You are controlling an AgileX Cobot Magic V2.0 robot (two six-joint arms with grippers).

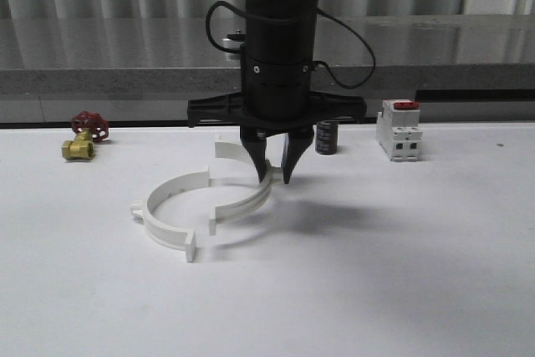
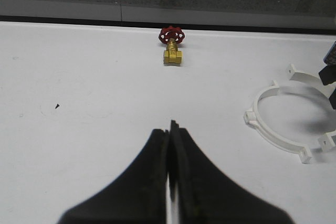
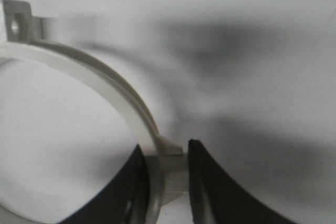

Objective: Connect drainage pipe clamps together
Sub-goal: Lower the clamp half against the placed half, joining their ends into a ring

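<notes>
I will release the right gripper's clamp half flat on the table (image 1: 253, 208), against the ends of the free clamp half.
Of two white half-ring drainage pipe clamps, the left lies on the white table and the right is held just above it, their open sides facing each other and their ends offset, not joined. The left half (image 1: 167, 236) lies free. My right gripper (image 1: 274, 166) comes down from above and is shut on the right half (image 1: 247, 204). In the right wrist view its fingers (image 3: 165, 156) pinch the band (image 3: 105, 80) at a side tab. My left gripper (image 2: 170, 127) is shut and empty, hovering over bare table well to the left of the clamps (image 2: 273, 137).
A brass valve with a red handwheel (image 1: 84, 135) (image 2: 172, 45) lies at the back left. A white block with a red top (image 1: 399, 130) and a small dark cylinder (image 1: 327, 137) stand at the back right. A grey ledge runs behind the table.
</notes>
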